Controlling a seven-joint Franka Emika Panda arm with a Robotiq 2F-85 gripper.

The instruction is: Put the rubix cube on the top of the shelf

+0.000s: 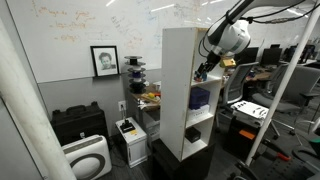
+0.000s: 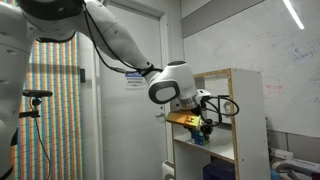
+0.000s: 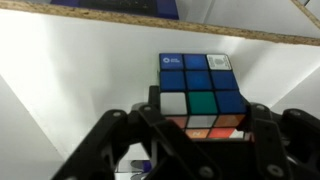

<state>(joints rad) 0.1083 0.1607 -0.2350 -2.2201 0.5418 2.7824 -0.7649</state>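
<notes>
My gripper is going to let go of the rubix cube on the white shelf's top board point(image 1: 205, 23), which sits above the open upper compartment.
The rubix cube point(image 3: 200, 85) fills the middle of the wrist view, its top face mostly blue with white and green squares and an orange-and-white face towards me. My gripper point(image 3: 203, 118) has its two black fingers pressed against the cube's left and right sides, inside a white compartment under a board edge. In both exterior views the gripper point(image 1: 203, 72) point(image 2: 205, 125) reaches into an upper compartment of the tall white shelf point(image 1: 180, 90) point(image 2: 245, 110). The cube can be made out there, between the gripper's fingers.
A dark blue-purple box point(image 1: 200, 97) sits in the compartment below my gripper. A low black cabinet point(image 1: 78, 122) and a white appliance point(image 1: 88, 158) stand beside the shelf. Desks and a chair point(image 1: 240, 95) lie behind the arm.
</notes>
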